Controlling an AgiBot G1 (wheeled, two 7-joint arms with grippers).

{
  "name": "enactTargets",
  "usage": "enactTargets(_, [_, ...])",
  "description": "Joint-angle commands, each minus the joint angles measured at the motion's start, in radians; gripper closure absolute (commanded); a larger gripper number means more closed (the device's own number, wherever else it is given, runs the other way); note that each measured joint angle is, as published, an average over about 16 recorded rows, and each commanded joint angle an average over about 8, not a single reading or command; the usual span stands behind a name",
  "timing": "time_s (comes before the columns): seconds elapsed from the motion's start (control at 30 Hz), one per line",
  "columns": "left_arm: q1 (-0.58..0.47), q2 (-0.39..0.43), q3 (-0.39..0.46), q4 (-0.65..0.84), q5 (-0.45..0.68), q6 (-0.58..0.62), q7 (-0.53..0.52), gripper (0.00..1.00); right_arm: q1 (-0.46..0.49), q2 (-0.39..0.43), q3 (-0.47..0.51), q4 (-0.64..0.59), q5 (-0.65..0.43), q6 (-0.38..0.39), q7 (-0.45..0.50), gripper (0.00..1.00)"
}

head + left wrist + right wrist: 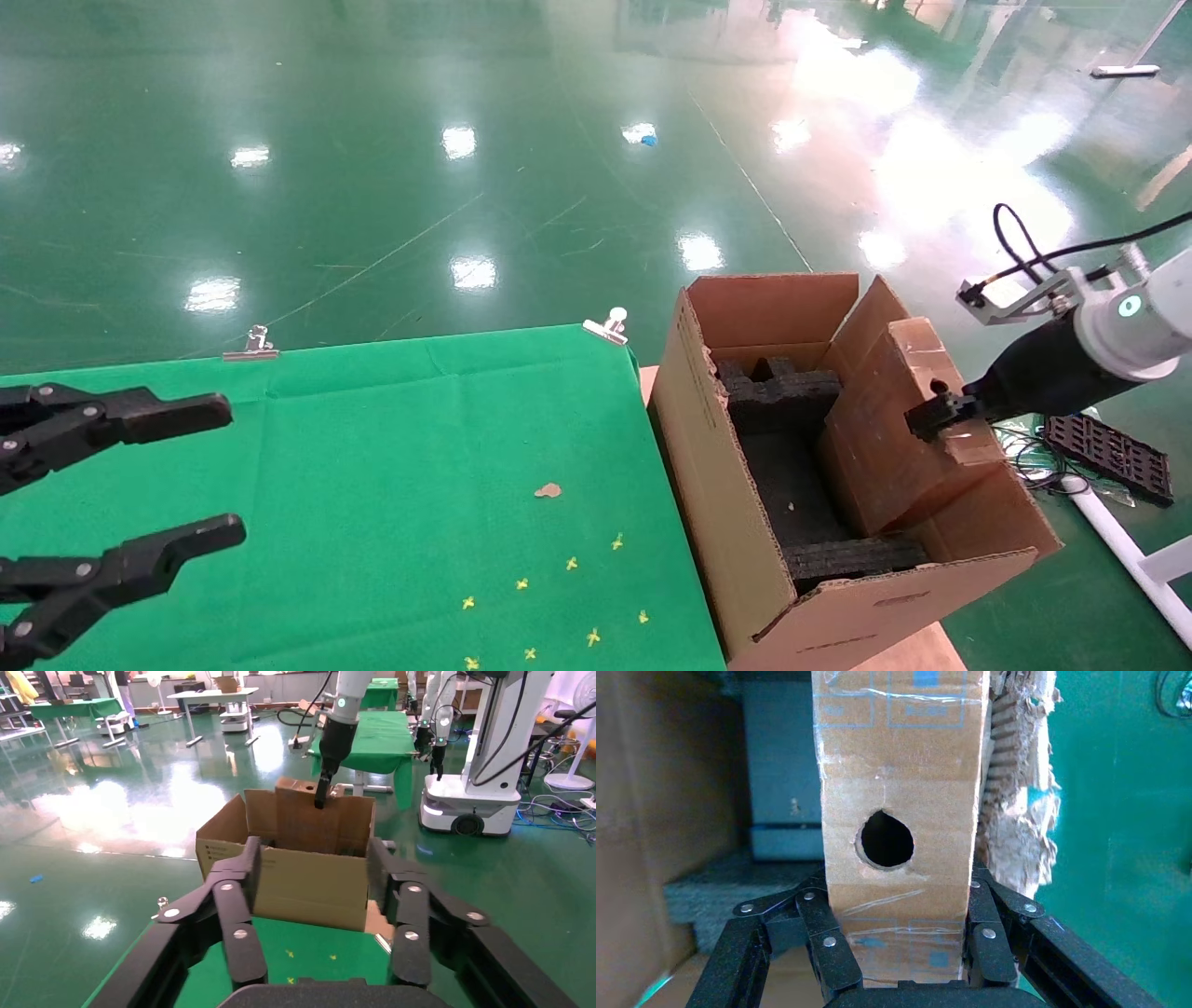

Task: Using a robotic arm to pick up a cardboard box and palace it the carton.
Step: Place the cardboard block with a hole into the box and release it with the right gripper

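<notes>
Once my right gripper releases it, the small cardboard box will sit between the black foam blocks by the carton's torn flap (846,472).
The white robotic arm (1131,321) reaches in from the right. My right gripper (936,412) is shut on the small cardboard box (885,438) and holds it on edge, tilted, inside the large carton (717,485), over the black foam blocks (778,396). In the right wrist view the box's narrow taped side with the round hole (885,838) fills the space between the fingers (986,941), next to the carton's torn flap (1018,804). My left gripper (200,471) is open and empty over the green table at the left; it also shows in the left wrist view (313,910).
The green cloth table (391,485) has small yellow marks and a brown scrap (548,490). Metal clips (607,326) hold the cloth's far edge. A black grid tray (1108,457) and cables lie on the floor right of the carton. Other robots and tables stand far off.
</notes>
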Motion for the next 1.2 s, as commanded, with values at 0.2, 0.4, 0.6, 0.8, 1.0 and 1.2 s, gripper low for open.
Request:
enactTargets(0.2, [0.0,0.0,0.0,0.0,0.0,0.0,0.0,0.0,-0.111,-0.04,0.015,-0.074,0.034,0.078,-0.054,1.0])
enactTargets(0.4, [0.0,0.0,0.001,0.0,-0.001,0.0,0.0,0.0,-0.212,-0.073,0.034,-0.114,0.072,0.153,-0.086,1.0])
enactTargets(0.6, [0.0,0.0,0.001,0.0,-0.001,0.0,0.001,0.0,-0.297,-0.103,0.058,-0.14,0.112,0.22,-0.126,1.0])
enactTargets(0.8, [0.0,-0.001,0.001,0.0,-0.001,-0.001,0.001,0.0,-0.341,-0.128,0.074,-0.166,0.138,0.242,-0.171,0.83])
enactTargets(1.0, [0.0,-0.001,0.002,0.0,-0.001,-0.001,0.001,0.0,-0.345,-0.145,0.076,-0.203,0.143,0.214,-0.196,0.08])
enactTargets(1.2, [0.0,-0.001,0.002,0.0,-0.001,-0.001,0.001,0.0,-0.334,-0.161,0.069,-0.242,0.132,0.191,-0.208,0.0])
